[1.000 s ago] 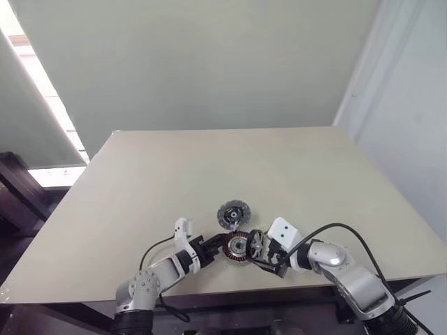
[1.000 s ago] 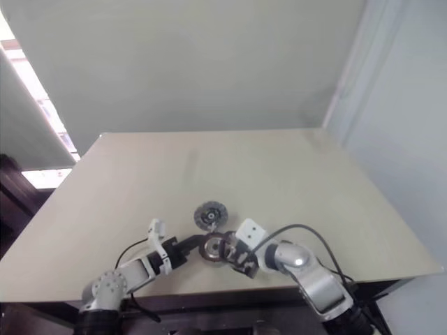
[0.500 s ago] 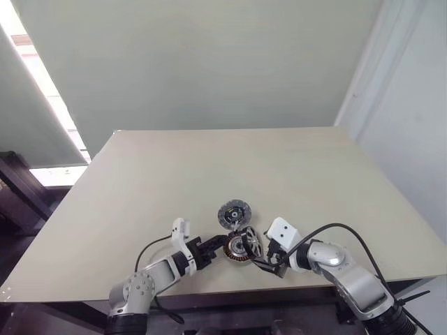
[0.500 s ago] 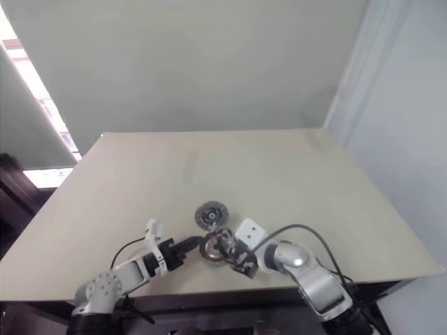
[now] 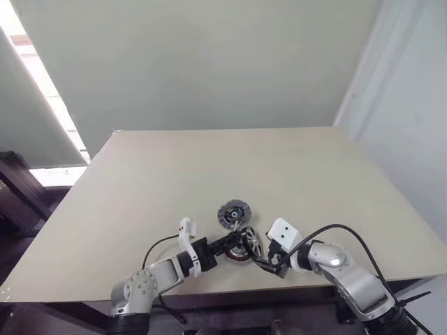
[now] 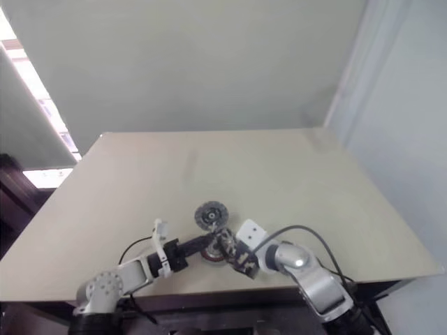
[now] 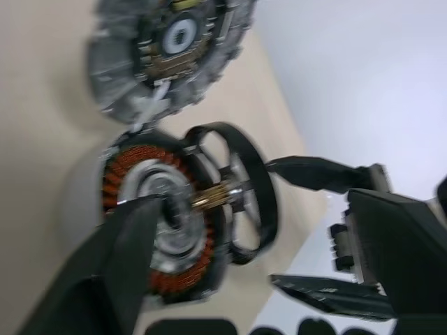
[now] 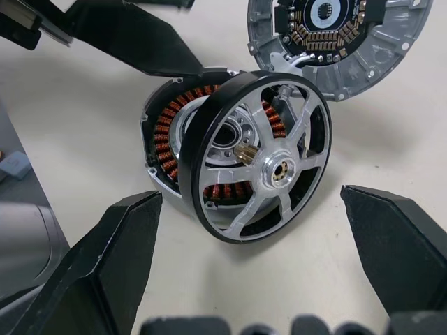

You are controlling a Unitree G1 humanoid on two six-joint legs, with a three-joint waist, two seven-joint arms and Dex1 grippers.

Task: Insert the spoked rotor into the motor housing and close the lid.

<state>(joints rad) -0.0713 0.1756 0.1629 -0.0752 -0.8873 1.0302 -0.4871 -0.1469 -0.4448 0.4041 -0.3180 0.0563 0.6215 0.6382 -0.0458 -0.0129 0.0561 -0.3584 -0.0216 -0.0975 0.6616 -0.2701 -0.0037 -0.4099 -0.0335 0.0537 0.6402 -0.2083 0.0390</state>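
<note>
The spoked rotor's stem slants beside the motor housing's centre hole, so next I take the rotor by its rim (image 7: 261, 241) with my left gripper and square it before lowering it.
The motor housing (image 8: 167, 132), a puck with copper windings, sits on the table near the front edge. The spoked rotor (image 8: 269, 167), black-rimmed with silver spokes, leans tilted against the housing with its shaft at the housing's centre. The lid (image 8: 335, 35), a grey ribbed disc, lies flat just behind them. My right gripper (image 8: 251, 192) is open, a finger on either side of the rotor and apart from it. My left gripper (image 7: 251, 202) is open too, with one finger (image 7: 126, 251) over the housing's near side. From the head, the housing (image 5: 235, 254) lies between both grippers.
The beige table (image 5: 209, 174) stretches far behind the parts. Its front edge (image 5: 230, 286) runs close below both grippers. A black cable (image 5: 346, 230) loops from my right arm over the table's right front.
My left gripper has opened and its fingers now reach over the housing. The rotor went from upright beside the housing to leaning on it. The right arm has kept still.
</note>
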